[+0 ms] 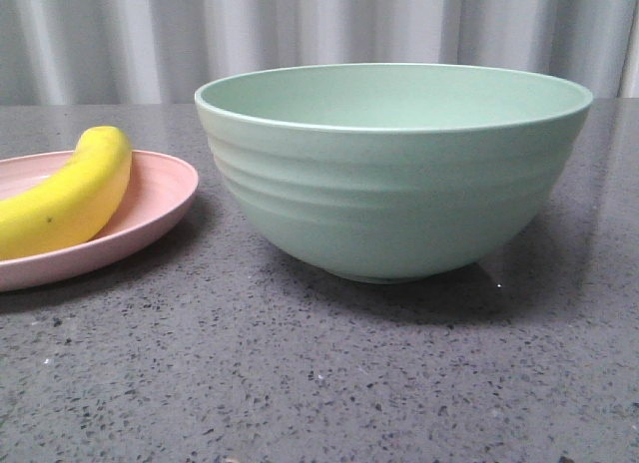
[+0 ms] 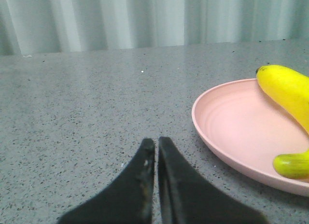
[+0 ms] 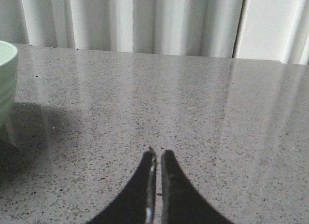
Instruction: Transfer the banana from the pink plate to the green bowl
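Next, I move my left gripper to the pink plate and close it on the middle of the yellow banana (image 1: 55,206).
The yellow banana (image 1: 70,194) lies in the pink plate (image 1: 160,209) at the left of the front view. The green bowl (image 1: 392,174) stands to its right, apart from the plate, and is empty as far as its inside shows. In the left wrist view my left gripper (image 2: 156,141) is shut and empty over the grey table, left of the plate (image 2: 231,132) and the banana (image 2: 289,91). In the right wrist view my right gripper (image 3: 158,153) is shut and empty, with the bowl's side (image 3: 7,79) at the frame edge. Neither gripper shows in the front view.
The grey speckled table (image 1: 319,383) runs under everything. A pale curtain (image 1: 319,34) hangs behind the table's far edge.
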Controlling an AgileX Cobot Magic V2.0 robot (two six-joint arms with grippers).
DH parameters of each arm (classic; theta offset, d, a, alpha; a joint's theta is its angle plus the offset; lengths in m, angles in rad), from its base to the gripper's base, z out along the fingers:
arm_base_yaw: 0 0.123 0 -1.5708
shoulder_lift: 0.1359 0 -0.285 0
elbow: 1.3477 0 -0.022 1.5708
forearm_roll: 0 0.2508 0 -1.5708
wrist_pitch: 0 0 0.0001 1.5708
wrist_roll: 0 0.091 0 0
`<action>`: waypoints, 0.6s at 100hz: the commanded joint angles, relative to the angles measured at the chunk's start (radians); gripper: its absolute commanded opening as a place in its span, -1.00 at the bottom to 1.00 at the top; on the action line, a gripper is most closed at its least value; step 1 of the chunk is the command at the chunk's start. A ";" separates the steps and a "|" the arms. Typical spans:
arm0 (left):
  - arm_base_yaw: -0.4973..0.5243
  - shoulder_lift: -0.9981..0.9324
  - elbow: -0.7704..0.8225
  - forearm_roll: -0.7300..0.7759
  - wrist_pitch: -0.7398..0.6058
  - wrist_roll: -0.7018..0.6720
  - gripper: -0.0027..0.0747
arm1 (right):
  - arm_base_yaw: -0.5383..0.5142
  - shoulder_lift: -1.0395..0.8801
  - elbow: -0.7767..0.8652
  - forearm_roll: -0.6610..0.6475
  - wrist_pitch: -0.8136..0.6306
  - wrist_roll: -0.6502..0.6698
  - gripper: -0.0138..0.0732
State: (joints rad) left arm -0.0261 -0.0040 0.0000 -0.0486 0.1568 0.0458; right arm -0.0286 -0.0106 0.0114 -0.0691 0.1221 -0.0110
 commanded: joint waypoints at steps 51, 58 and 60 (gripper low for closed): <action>-0.003 -0.028 0.010 -0.009 -0.197 -0.009 -0.98 | -0.006 -0.022 0.018 0.023 -0.092 -0.007 -0.83; -0.003 -0.028 0.003 -0.011 -0.197 -0.009 -0.98 | -0.006 -0.022 0.008 0.057 -0.092 -0.007 -0.83; -0.003 -0.028 0.001 -0.011 -0.197 -0.009 -0.98 | -0.006 -0.022 0.001 0.057 -0.080 -0.007 -0.83</action>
State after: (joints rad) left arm -0.0261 -0.0040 0.0000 -0.0493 0.0434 0.0458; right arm -0.0286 -0.0106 0.0114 -0.0355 0.1143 -0.0110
